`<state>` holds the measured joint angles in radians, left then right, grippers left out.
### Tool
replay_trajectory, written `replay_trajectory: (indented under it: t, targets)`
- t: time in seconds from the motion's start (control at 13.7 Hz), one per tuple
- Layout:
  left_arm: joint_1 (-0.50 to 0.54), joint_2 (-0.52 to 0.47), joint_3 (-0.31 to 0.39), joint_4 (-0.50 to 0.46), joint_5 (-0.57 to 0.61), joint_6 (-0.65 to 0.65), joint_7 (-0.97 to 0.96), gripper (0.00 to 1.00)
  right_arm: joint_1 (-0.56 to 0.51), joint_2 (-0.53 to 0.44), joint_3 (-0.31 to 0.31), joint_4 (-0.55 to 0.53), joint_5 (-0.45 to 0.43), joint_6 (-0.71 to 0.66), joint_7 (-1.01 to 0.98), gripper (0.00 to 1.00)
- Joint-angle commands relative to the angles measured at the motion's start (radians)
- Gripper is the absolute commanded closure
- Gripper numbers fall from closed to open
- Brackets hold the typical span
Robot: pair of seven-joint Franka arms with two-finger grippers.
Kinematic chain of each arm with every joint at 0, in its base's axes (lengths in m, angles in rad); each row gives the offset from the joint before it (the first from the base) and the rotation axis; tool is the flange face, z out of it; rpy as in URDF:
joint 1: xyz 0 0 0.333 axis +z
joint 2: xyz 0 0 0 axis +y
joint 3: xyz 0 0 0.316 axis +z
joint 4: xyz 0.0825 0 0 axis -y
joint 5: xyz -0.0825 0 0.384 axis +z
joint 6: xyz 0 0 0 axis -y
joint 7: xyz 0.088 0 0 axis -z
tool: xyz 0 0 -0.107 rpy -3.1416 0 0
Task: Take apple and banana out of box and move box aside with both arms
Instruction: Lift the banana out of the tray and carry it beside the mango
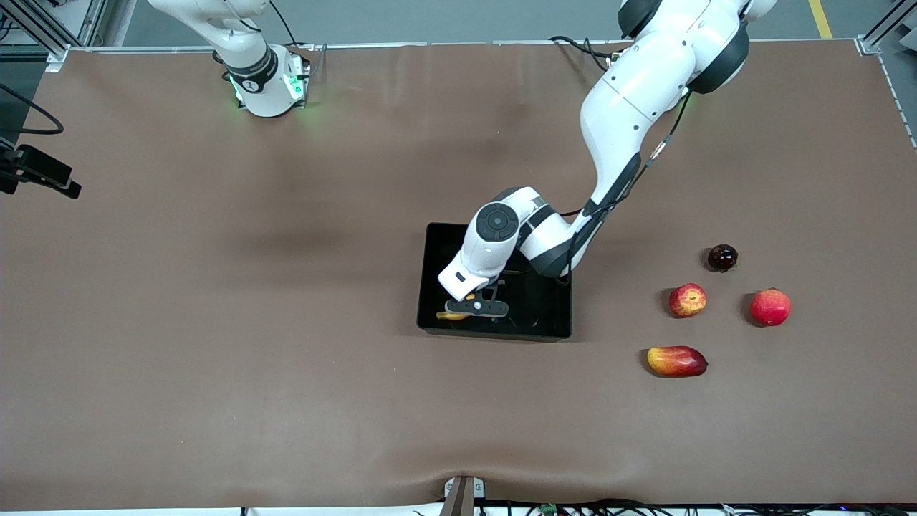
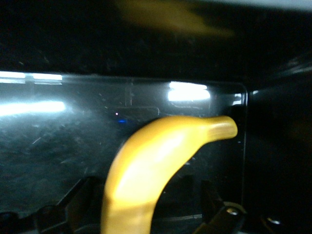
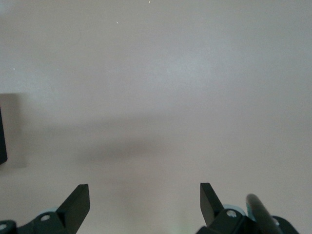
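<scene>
The robot's left gripper should close around the middle of the yellow banana (image 1: 470,297) (image 2: 128,217) that lies in the black box.
The black box (image 1: 544,315) sits mid-table. My left gripper (image 1: 474,309) is down inside it at the end nearer the front camera. In the left wrist view its fingers (image 2: 80,197) stand wide apart, open, on either side of the yellow banana (image 2: 151,165), which lies on the box floor (image 2: 58,146) with a gap to one finger. A bit of banana (image 1: 451,315) shows under the gripper. The streaked apple (image 1: 688,299) lies on the table toward the left arm's end. My right gripper (image 3: 145,192) is open and empty above bare table, partly in the front view.
An oblong red-yellow mango (image 1: 677,360), a solid red round fruit (image 1: 770,307) and a small dark round fruit (image 1: 722,257) lie around the apple. The right arm's base (image 1: 265,79) stands at the table's back edge.
</scene>
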<state>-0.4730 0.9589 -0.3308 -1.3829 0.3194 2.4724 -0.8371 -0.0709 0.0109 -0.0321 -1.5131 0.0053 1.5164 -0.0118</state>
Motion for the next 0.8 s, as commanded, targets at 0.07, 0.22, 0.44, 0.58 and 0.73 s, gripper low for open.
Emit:
replay_trajectory:
  t: [0.07,0.22,0.44,0.58,0.73]
  targets:
    - [-0.042,0.031,0.027,0.022,0.024,0.019,-0.045,0.60,-0.015,0.018,0.015,0.037,-0.008,0.008,-0.013,0.00]
    - [-0.039,0.015,0.030,0.022,0.033,0.010,-0.036,0.95,-0.017,0.018,0.015,0.042,-0.005,0.018,-0.013,0.00]
    - [-0.026,-0.026,0.035,0.025,0.113,-0.053,-0.016,1.00,-0.017,0.020,0.015,0.042,-0.002,0.074,-0.013,0.00]
    - [-0.012,-0.069,0.035,0.025,0.119,-0.082,-0.013,1.00,-0.021,0.020,0.015,0.042,0.005,0.074,-0.013,0.00]
    - [0.019,-0.118,0.035,0.027,0.119,-0.130,-0.011,1.00,-0.021,0.020,0.015,0.042,0.007,0.077,-0.013,0.00]
